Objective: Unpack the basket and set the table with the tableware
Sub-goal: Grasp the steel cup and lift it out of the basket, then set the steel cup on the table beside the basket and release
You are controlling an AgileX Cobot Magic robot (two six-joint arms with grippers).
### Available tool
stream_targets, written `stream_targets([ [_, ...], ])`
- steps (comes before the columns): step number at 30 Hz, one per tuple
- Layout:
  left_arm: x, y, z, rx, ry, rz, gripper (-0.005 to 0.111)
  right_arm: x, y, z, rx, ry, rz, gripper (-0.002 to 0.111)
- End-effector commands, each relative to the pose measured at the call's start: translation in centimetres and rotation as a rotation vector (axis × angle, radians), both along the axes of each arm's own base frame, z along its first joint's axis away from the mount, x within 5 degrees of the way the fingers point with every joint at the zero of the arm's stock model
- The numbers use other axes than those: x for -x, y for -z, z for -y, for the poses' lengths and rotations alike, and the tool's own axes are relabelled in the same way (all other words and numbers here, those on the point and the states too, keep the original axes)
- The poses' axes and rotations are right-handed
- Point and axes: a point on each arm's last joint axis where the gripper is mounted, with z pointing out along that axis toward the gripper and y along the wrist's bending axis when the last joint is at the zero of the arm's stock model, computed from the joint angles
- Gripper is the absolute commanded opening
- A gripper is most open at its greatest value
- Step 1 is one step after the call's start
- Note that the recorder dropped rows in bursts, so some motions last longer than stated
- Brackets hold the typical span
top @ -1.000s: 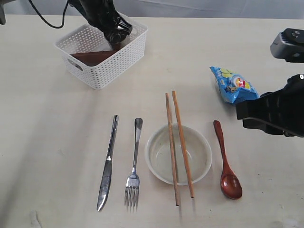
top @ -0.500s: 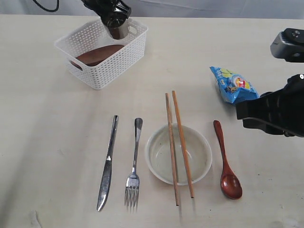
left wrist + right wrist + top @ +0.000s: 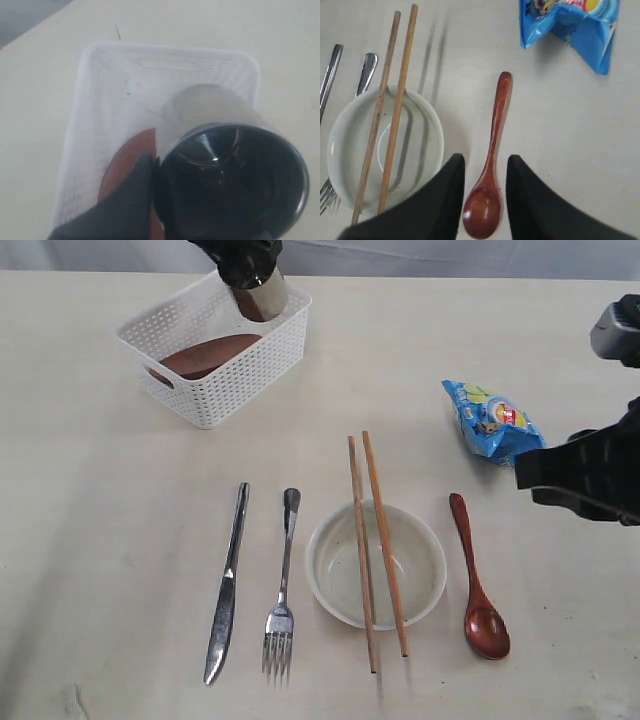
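Observation:
My left gripper is going to set the steel cup, tilted above the basket's far side now, down on the table (image 3: 291,428), in the spot between the white basket and the fork.
My left gripper (image 3: 245,258) is shut on the rim of the steel cup (image 3: 262,298), which hangs tilted above the far side of the white basket (image 3: 225,390). In the left wrist view one finger (image 3: 120,205) presses the cup (image 3: 210,110) from outside. The brown saucer (image 3: 200,355) lies in the basket. On the table (image 3: 120,540) lie the knife (image 3: 228,580), the fork (image 3: 284,580), the cream bowl (image 3: 425,570) with two chopsticks (image 3: 372,540) across it, and the wooden spoon (image 3: 477,575). My right gripper (image 3: 485,162) hovers open above the spoon (image 3: 495,135).
A blue snack bag (image 3: 492,420) lies right of the chopsticks, just beyond the spoon's handle. The right arm (image 3: 585,475) hangs over the table's right edge area. Bare tabletop stretches left of the knife and between the basket and the place setting.
The left gripper has lifted the cup up out of the basket, uncovering the saucer. The right arm has shifted slightly to the right.

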Motion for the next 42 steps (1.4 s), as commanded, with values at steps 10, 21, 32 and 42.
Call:
stream_targets([
  [10,3.4,-2.6,5.4,0.0,0.188,0.007,0.0,5.0,-3.4,3.9,0.036,0.144,0.164,0.029],
  [21,4.4,-0.5,6.3,-0.086,0.23,-0.063,0.0,7.2,-4.0,5.2,0.023,0.177,0.217,0.029],
  [32,3.4,7.2,7.1,-0.133,0.232,-0.257,0.0,7.1,-4.0,5.2,0.021,0.176,0.22,0.029],
  [42,3.4,7.5,6.4,-0.147,0.221,-0.299,0.0,7.0,-4.2,5.2,0.012,0.174,0.236,0.029],
])
